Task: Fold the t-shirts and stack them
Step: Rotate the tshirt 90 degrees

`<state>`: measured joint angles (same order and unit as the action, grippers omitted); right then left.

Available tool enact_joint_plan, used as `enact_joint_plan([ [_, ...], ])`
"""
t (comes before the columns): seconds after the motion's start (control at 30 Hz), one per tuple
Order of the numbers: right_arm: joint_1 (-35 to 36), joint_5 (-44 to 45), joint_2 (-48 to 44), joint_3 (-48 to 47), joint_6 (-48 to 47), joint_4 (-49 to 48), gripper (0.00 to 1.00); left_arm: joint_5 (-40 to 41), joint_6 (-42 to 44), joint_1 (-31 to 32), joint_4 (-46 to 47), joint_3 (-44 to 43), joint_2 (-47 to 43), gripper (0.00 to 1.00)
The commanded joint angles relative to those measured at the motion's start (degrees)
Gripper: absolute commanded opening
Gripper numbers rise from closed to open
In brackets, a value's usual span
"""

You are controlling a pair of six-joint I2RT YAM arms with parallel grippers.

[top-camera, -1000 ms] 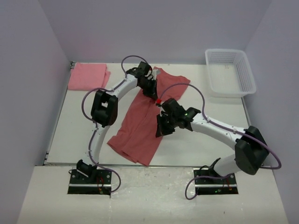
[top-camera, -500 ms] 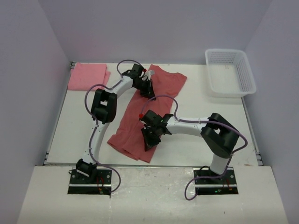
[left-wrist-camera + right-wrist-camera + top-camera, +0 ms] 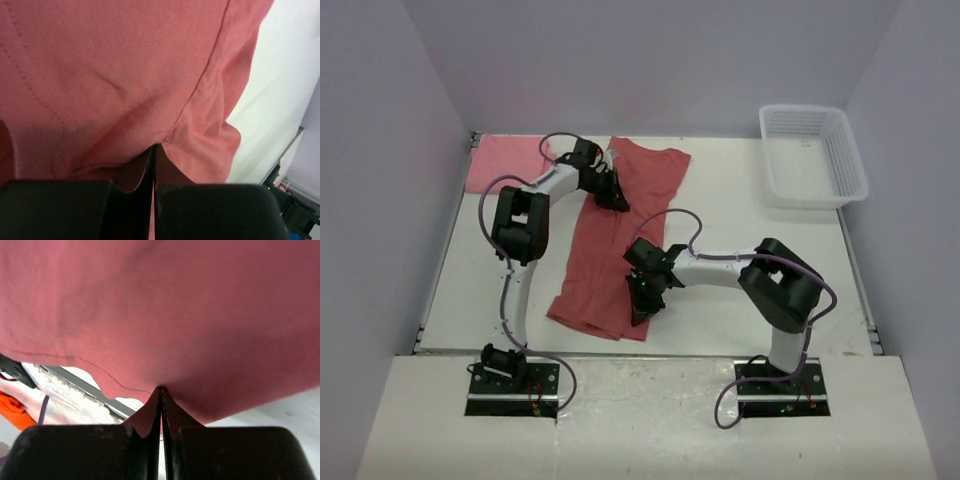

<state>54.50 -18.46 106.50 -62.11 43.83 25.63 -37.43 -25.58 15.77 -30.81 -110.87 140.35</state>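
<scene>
The brick-red t-shirt lies at a slant across the table, so I should pull it straight with both grippers, and then my left gripper should take the t-shirt's lower end's loose corner (image 3: 555, 313).
The brick-red t-shirt (image 3: 610, 250) lies as a long strip on the white table (image 3: 740, 230), running from the back centre to the front left. My left gripper (image 3: 617, 200) is shut on the brick-red t-shirt's cloth near its upper end; the left wrist view shows the cloth (image 3: 125, 75) pinched between the closed jaws. My right gripper (image 3: 638, 312) is shut on the shirt's lower right edge; the right wrist view shows the hem (image 3: 165, 315) pinched between its closed jaws. The lighter pink t-shirt (image 3: 505, 163) lies folded at the back left corner.
A white lattice basket (image 3: 812, 155) stands at the back right. The table's near edge (image 3: 650, 352) runs just in front of the shirt's lower end. Lavender walls close in the left, back and right sides.
My left gripper has moved left with the shirt's cloth in it, while my right gripper has come over to the shirt's lower end. The shirt's upper end has been carried over to the left, so the shirt is now lying straighter.
</scene>
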Motion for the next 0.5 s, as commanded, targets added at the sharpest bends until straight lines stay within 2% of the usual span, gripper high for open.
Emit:
enact_joint_plan([
  [0.0, -1.8, 5.3, -0.7, 1.7, 3.4, 1.4, 0.0, 12.5, -2.9, -2.5, -0.1, 7.7, -6.3, 0.0],
  [0.13, -4.2, 6.9, -2.5, 4.0, 4.2, 1.4, 0.0, 15.5, -4.7, -3.5, 2.3, 14.8, -10.4, 0.0],
  [0.27, -6.1, 8.3, -3.7, 6.9, 4.9, 1.6, 0.0, 19.0, -5.3, -4.3, 0.4, 15.9, -12.2, 0.0],
  [0.47, -8.1, 8.2, -5.4, 9.5, 2.8, 1.4, 0.0, 16.9, -4.7, -4.5, 1.6, 18.2, -14.7, 0.0],
])
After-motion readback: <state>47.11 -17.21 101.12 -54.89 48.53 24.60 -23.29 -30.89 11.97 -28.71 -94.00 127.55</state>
